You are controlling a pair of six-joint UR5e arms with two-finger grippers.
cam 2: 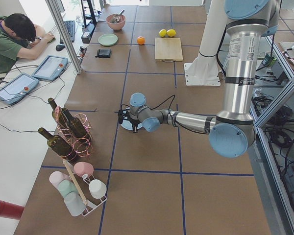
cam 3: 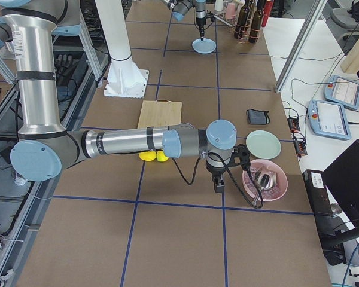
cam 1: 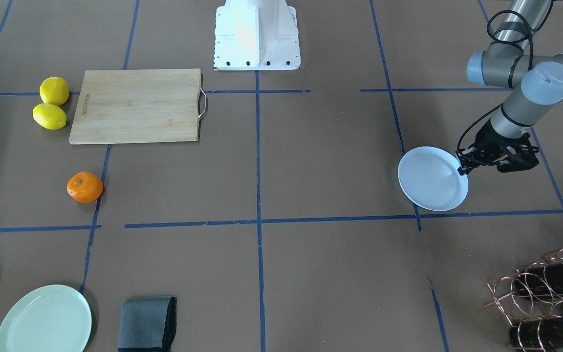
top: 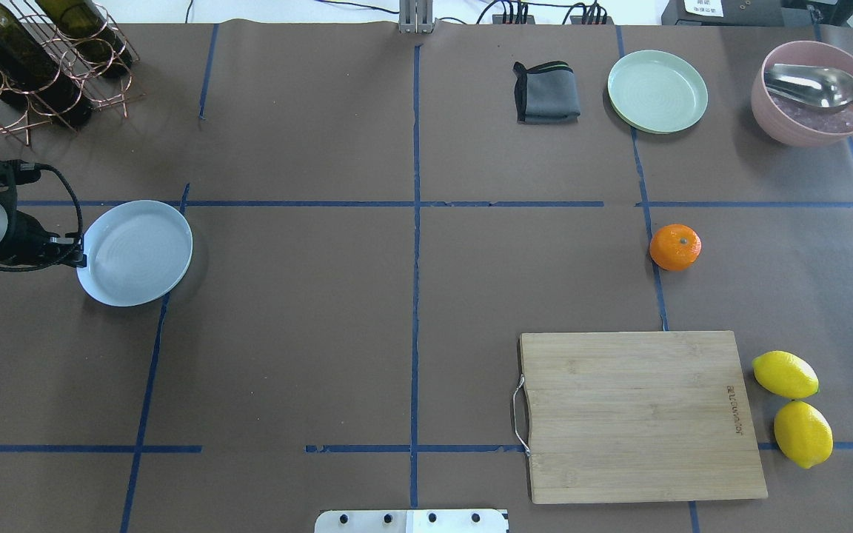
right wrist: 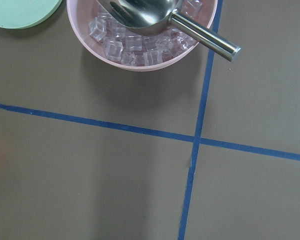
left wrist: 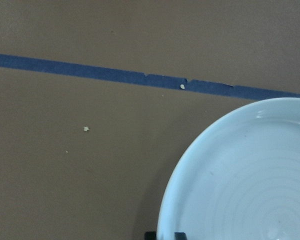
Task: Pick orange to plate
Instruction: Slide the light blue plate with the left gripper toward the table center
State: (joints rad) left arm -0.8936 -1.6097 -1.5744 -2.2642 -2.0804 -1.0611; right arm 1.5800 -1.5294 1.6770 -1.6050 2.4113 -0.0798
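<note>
The white plate will go down from my left gripper onto the brown table's middle blue tape line (cam 1: 263, 169), next to the tape crossing.
The orange (top: 675, 247) sits alone on the brown table, right of centre in the overhead view and at the left (cam 1: 84, 187) in the front-facing view. The white, bluish plate (top: 138, 252) is far across the table on the left. My left gripper (top: 75, 257) is at the plate's near-left rim (cam 1: 457, 168), fingers close together on either side of it, shut on the rim. In the left wrist view the plate (left wrist: 250, 180) fills the lower right corner. My right gripper (cam 3: 218, 186) hangs by the pink bowl; it is open.
A wooden cutting board (top: 637, 414) lies near the robot, with two lemons (top: 793, 403) beside it. A pale green plate (top: 657, 90), a grey cloth (top: 546, 92) and a pink bowl (top: 811, 96) of ice with a metal scoop line the far edge. A wine rack (top: 34, 59) stands far left.
</note>
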